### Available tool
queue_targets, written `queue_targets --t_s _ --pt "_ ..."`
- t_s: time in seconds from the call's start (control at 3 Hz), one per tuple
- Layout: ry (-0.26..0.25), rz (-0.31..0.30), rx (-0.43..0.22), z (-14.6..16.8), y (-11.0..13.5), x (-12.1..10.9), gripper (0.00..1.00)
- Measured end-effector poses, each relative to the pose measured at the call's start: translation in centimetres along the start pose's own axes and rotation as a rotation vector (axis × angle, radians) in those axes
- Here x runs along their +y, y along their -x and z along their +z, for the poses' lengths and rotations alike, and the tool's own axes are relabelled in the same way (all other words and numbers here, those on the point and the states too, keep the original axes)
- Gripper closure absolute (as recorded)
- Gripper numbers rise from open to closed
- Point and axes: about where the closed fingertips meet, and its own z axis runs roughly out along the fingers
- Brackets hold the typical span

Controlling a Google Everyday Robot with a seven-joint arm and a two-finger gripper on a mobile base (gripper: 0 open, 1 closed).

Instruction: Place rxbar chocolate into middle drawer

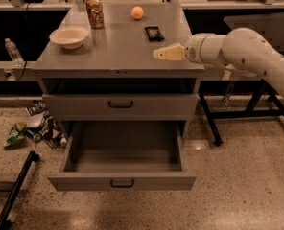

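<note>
I need to next close my gripper at the middle of the rxbar chocolate (154, 34), near the orange ball on the cabinet top.
The rxbar chocolate (154, 33) lies flat in its dark wrapper on the grey cabinet top (118, 51), right of centre and towards the back. My gripper (165, 54) hangs over the right front part of the top, pointing left, a short way in front of the bar and apart from it. The white arm (242, 51) reaches in from the right. The middle drawer (123, 181), the lower handled one, is pulled fully out and its inside is bare. The like drawer above it (120, 105) is shut.
On the cabinet top stand a cream bowl (69, 36) at the left, a brown patterned can (95, 12) at the back and an orange ball (137, 12). Litter and a green bag (16, 133) lie on the floor at the left. A black table frame (228, 114) stands at the right.
</note>
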Motion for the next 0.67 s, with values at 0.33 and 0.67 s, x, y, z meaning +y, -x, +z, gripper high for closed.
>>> queue_targets --t_s 0.33,0.67 --pt "-0.010 0.011 -0.002 3.5 0.0 -1.5 0.00" --pt "-0.007 0.018 0.000 7.2 0.1 -3.4 0.00"
